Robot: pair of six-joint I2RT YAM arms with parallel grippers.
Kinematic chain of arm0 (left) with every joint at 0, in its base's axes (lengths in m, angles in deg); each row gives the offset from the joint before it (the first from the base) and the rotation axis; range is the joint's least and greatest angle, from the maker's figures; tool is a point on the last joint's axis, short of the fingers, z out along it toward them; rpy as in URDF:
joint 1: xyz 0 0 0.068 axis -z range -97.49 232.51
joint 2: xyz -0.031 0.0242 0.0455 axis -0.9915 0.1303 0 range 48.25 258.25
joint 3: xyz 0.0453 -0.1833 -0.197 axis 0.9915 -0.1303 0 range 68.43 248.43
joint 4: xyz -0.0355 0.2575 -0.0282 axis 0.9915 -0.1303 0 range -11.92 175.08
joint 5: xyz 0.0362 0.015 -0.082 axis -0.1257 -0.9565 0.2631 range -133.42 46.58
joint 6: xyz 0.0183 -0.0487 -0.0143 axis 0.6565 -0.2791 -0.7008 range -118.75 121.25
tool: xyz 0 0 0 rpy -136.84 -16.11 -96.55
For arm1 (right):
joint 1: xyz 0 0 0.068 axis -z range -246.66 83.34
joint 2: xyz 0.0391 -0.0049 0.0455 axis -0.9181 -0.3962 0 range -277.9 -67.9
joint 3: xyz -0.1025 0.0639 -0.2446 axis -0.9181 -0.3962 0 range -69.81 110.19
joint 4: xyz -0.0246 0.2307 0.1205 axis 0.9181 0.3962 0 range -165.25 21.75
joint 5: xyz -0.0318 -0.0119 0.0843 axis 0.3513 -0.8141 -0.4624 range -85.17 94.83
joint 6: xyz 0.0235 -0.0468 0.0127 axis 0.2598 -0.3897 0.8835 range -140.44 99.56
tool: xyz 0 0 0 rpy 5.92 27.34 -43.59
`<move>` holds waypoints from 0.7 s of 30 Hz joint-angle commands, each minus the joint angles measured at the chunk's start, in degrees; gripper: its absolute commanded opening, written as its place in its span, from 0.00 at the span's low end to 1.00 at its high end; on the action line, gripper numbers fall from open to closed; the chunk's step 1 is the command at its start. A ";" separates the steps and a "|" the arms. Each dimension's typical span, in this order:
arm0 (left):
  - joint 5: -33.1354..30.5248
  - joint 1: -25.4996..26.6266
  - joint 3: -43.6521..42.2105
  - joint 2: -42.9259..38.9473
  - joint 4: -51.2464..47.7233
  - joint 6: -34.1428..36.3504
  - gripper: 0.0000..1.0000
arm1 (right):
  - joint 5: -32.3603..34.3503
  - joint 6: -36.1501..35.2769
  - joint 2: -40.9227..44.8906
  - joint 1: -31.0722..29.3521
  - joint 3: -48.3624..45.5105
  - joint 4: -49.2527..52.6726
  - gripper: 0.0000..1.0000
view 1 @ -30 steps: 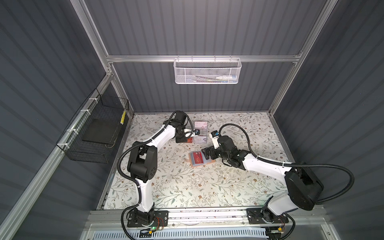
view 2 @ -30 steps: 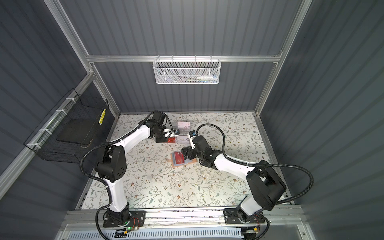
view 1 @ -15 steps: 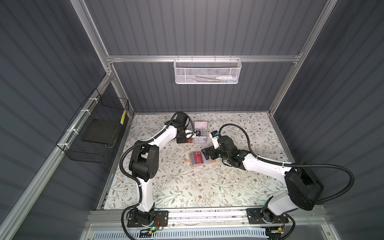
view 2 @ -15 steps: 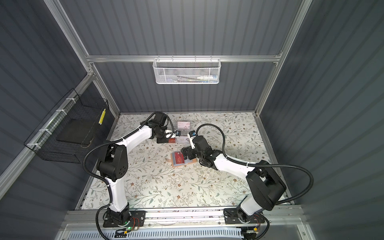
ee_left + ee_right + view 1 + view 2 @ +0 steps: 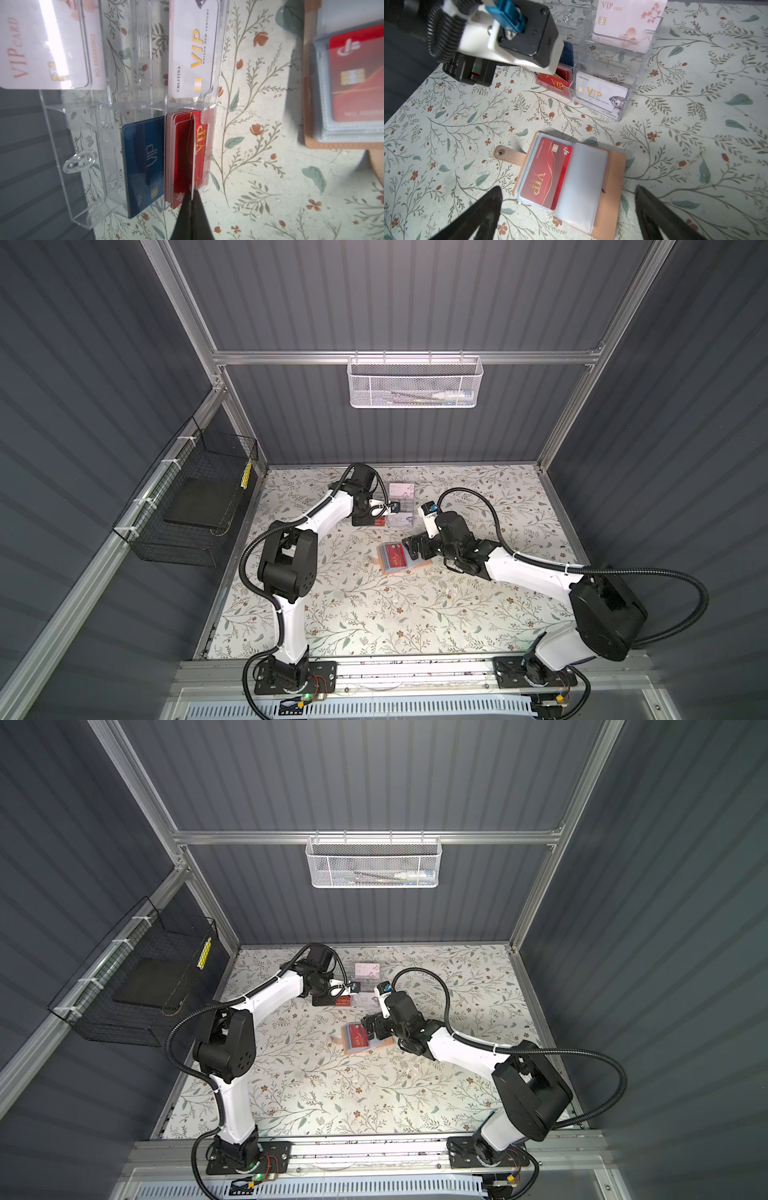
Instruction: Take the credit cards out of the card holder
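Observation:
Next, I let go of the red credit card with my left gripper beside the red stack in the acrylic box's front compartment point(image 5: 372, 520) point(image 5: 192, 158).
The tan card holder point(image 5: 614, 176) lies open on the floral table, also seen in both top views point(image 5: 419, 565) point(image 5: 384, 1046). A red credit card point(image 5: 548, 172) sits in its clear sleeve, beside an empty sleeve page. My right gripper point(image 5: 568, 188) hovers open just over the holder, one finger on each side point(image 5: 411, 549). My left gripper point(image 5: 192, 195) is shut on a red credit card point(image 5: 194, 155), seen edge-on. That card stands in the front compartment of the clear acrylic box point(image 5: 83, 187), against a stack of red cards point(image 5: 172, 158). In a top view the left gripper point(image 5: 332, 1001) is at the box's left end.
The acrylic box point(image 5: 401, 506) also holds a blue VIP card point(image 5: 143, 158) and white VIP cards point(image 5: 193, 52) point(image 5: 41, 41). The holder's snap strap point(image 5: 510, 154) sticks out sideways. A black wire basket point(image 5: 195, 497) hangs on the left wall, a white mesh basket point(image 5: 415, 381) on the back wall.
The left arm's elbow has shifted slightly to the right while its gripper stays at the box. The right arm has not moved.

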 commanded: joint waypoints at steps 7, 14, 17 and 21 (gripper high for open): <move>-1.80 -0.34 -0.72 2.29 -0.50 8.38 0.00 | -0.51 0.10 -1.00 -0.30 1.58 0.02 0.99; -2.44 -0.35 -1.48 2.17 0.71 8.56 0.00 | -0.77 0.10 -1.01 -0.33 1.58 0.06 0.99; -2.68 -0.35 -1.38 2.16 0.88 8.56 0.00 | -0.93 0.14 -1.09 -0.32 1.67 0.14 0.99; -3.01 -0.35 -1.31 2.00 1.34 8.73 0.00 | -1.01 0.19 -1.00 -0.32 1.66 0.11 0.99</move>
